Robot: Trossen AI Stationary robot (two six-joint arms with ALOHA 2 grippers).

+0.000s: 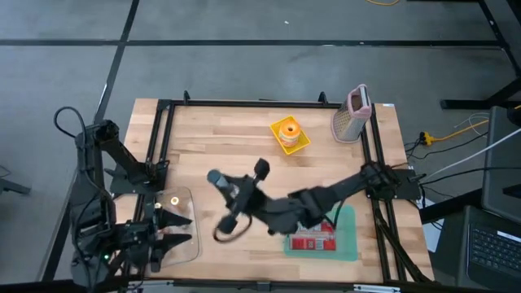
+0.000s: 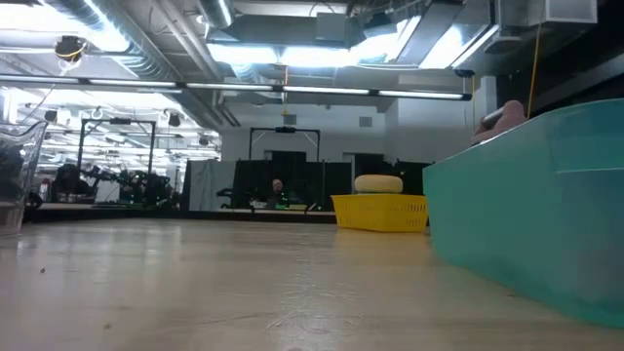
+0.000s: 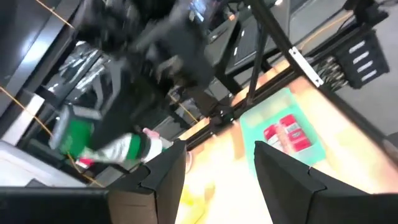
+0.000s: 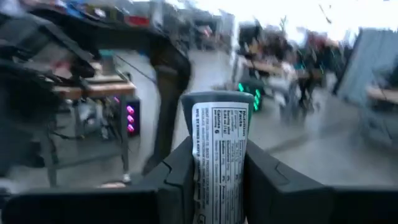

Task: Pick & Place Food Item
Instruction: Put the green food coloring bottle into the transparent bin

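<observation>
My right gripper needs to set the green-and-white bottle on the bare wood (image 1: 250, 216) between the clear tray and the teal tray.
My right gripper (image 1: 226, 189) is above the middle of the table, shut on a narrow green-and-white bottle (image 4: 217, 149) with a grey top and a printed label. In the high view the bottle's grey end (image 1: 215, 177) juts out past the fingers. At the table's near left, my left gripper (image 3: 217, 180) hangs over a clear tray (image 1: 189, 203); it is open, with nothing between its fingers. A teal tray (image 1: 346, 240) at the near right holds a red packet (image 1: 313, 240). A yellow basket (image 1: 291, 137) with a round yellow-orange item stands at the far side. My right gripper pinches the bottle between its two fingers, one on each long side (image 4: 200, 177). The grey top end (image 4: 217, 99) sticks out beyond the fingertips. The fingers run about level and point toward the table's left. The bottle is lifted clear of the table.
A metal grater (image 1: 352, 115) stands at the far right corner. The low view shows the teal tray's wall (image 2: 546, 195) close on the right, the yellow basket (image 2: 380, 210) farther back and the clear tray (image 2: 15, 175) at the left. Bare wood lies between them.
</observation>
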